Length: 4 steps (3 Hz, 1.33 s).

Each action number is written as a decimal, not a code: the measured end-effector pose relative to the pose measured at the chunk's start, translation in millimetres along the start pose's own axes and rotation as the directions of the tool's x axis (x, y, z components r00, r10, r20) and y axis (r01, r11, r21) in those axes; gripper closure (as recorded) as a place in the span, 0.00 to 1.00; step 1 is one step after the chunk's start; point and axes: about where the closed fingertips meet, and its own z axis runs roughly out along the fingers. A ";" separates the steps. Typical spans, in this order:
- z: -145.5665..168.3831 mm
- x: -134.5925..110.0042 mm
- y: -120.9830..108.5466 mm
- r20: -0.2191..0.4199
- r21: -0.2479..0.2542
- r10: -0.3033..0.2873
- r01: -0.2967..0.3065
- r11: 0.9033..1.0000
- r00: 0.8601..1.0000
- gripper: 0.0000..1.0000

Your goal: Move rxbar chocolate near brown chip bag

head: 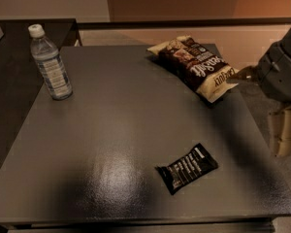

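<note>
I should next move my gripper to the rxbar chocolate's middle [189,167] and close it there, so that the end toward the water bottle is left sticking out.
The rxbar chocolate [187,168] is a small black wrapper with white lettering, lying flat on the dark table [111,125] near its front right. The brown chip bag [196,66] lies at the table's far right, dark brown in the middle with cream ends. My gripper [283,133] hangs off the right edge of the table, to the right of the bar and in front of the bag. It touches neither of them. The grey arm housing [281,69] sits above it.
A clear water bottle [50,63] with a white cap stands upright at the table's far left. A darker counter [9,76] adjoins the left side. Beyond the table runs a tan wall with a dark rail.
</note>
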 end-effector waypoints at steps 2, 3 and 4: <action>64.0 -35.8 38.5 0.067 -0.121 -0.174 0.181 0.976 0.983 0.00; 83.5 -59.5 46.0 0.111 -0.152 -0.223 0.239 0.959 0.968 0.00; 96.1 -78.6 47.8 0.156 -0.158 -0.254 0.278 0.948 0.955 0.00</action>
